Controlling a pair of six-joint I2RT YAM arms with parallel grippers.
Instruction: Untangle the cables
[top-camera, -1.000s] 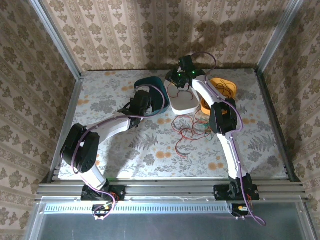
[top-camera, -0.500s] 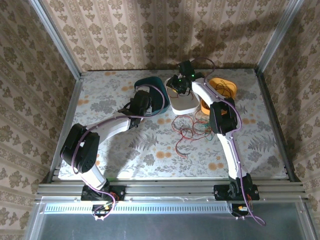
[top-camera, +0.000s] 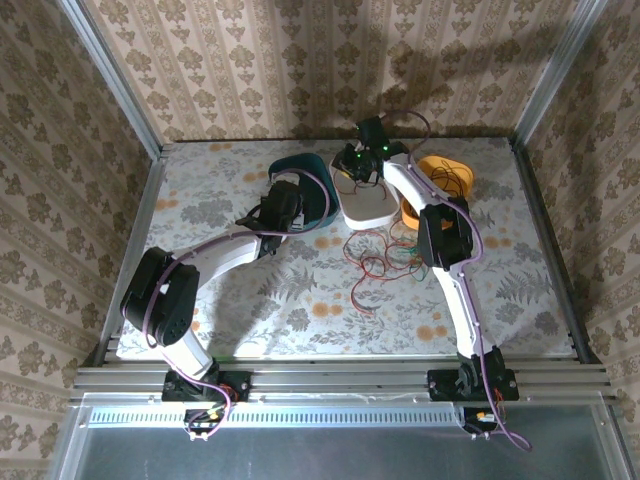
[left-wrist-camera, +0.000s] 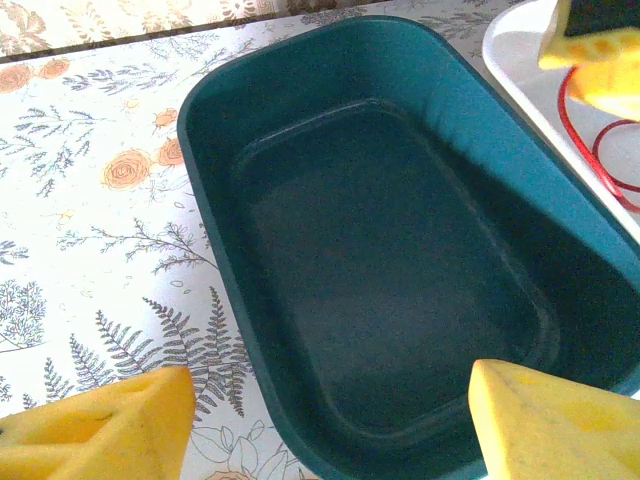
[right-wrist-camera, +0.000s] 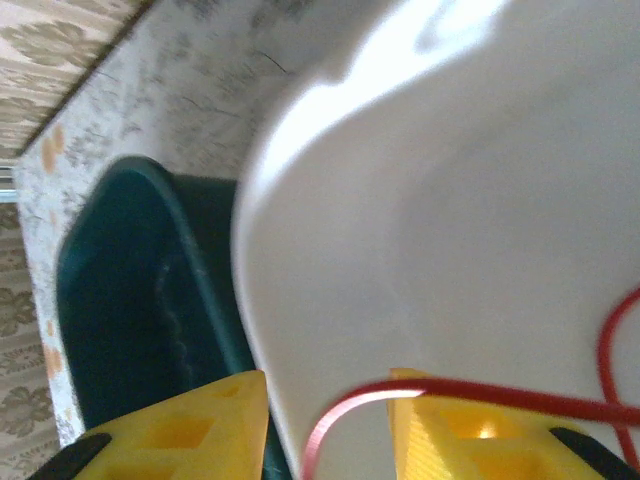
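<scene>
The red cable hangs over a finger of my right gripper. My right gripper will pinch the cable and let it go inside the white tub (top-camera: 370, 208) before leaving.
The cables (top-camera: 385, 250), thin red, black and green strands, lie tangled on the flowered table just in front of the white tub (top-camera: 368, 205). My right gripper (top-camera: 358, 165) hangs over the far end of that tub. In the right wrist view its yellow fingers (right-wrist-camera: 170, 425) stand a little apart, and a red cable (right-wrist-camera: 520, 392) crosses the right finger and curves down into the gap of the gripper (right-wrist-camera: 325, 400), unpinched. My left gripper (left-wrist-camera: 330, 400) is open over the near end of the teal tub (left-wrist-camera: 200, 200), with nothing between its fingers.
An orange tub (top-camera: 445, 170) with a few strands in it stands to the right of the white tub. The teal tub (top-camera: 322, 200) sits directly left of the white one. Metal rails and papered walls close in the table.
My right gripper has shifted slightly over the far end of the white tub. The left arm has not moved.
</scene>
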